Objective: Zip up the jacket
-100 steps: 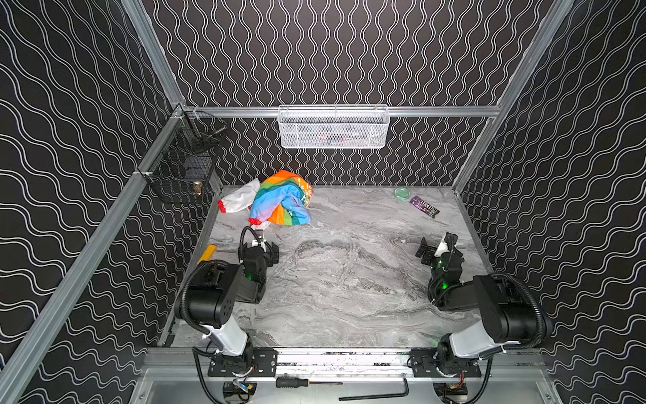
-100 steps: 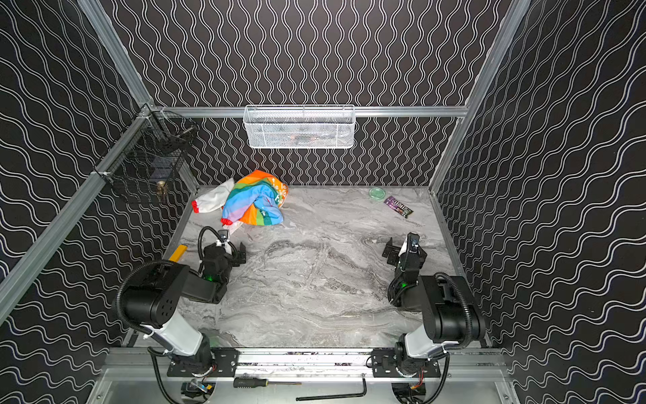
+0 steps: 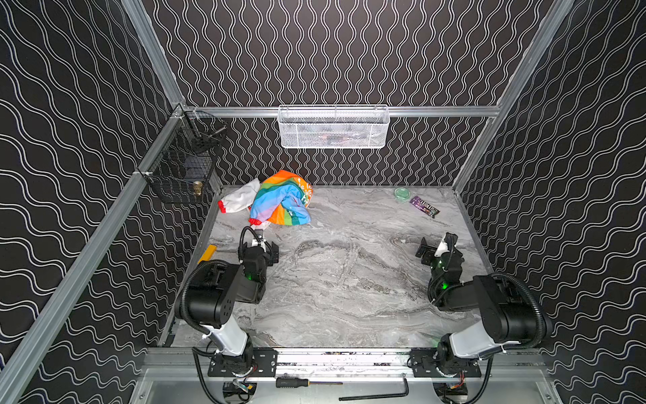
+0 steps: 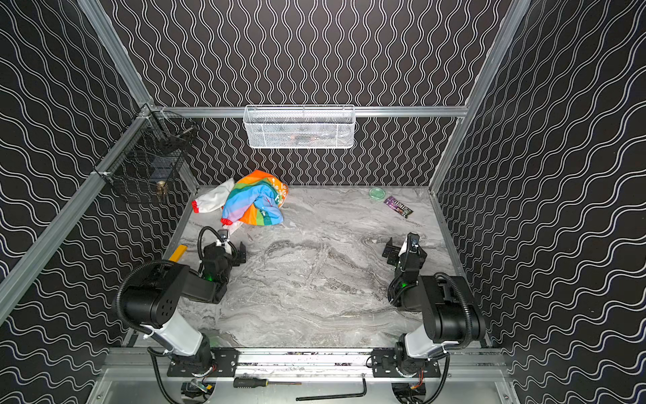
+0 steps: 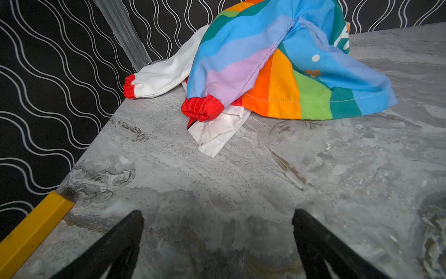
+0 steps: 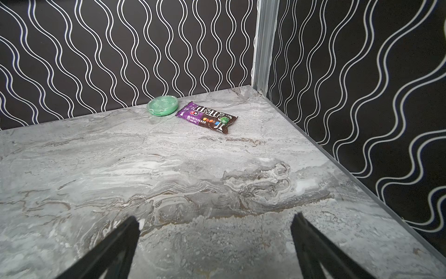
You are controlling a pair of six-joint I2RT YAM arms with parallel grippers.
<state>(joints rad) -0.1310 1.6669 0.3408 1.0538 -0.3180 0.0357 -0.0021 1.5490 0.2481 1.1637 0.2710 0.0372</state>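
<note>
I will use my left gripper to close on the jacket's striped sleeve point(image 3: 258, 214) point(image 5: 217, 86) just above its red cuff, where the purple stripe meets the blue.
The jacket point(image 3: 283, 199) point(image 4: 257, 201) lies crumpled in a heap at the far left corner of the marble table, rainbow-striped with white lettering. One white sleeve with a red cuff point(image 5: 129, 87) points toward the left wall. A striped sleeve with a red cuff point(image 5: 201, 107) lies in front, over a white flap. Its zipper is hidden in the folds. My left gripper point(image 3: 260, 246) point(image 4: 223, 246) point(image 5: 217, 215) is open just short of the jacket, with nothing between its fingers. My right gripper point(image 3: 438, 246) point(image 4: 405, 246) point(image 6: 214, 219) is open and empty near the right wall, far from the jacket.
A green round lid point(image 3: 402, 193) point(image 6: 163, 107) and a purple candy packet point(image 3: 424, 206) point(image 6: 207, 117) lie at the far right corner. A yellow bar point(image 3: 207, 253) point(image 5: 31, 232) lies along the left edge. A white mesh basket point(image 3: 334, 127) and a black wire basket point(image 3: 181, 168) hang on the walls.
</note>
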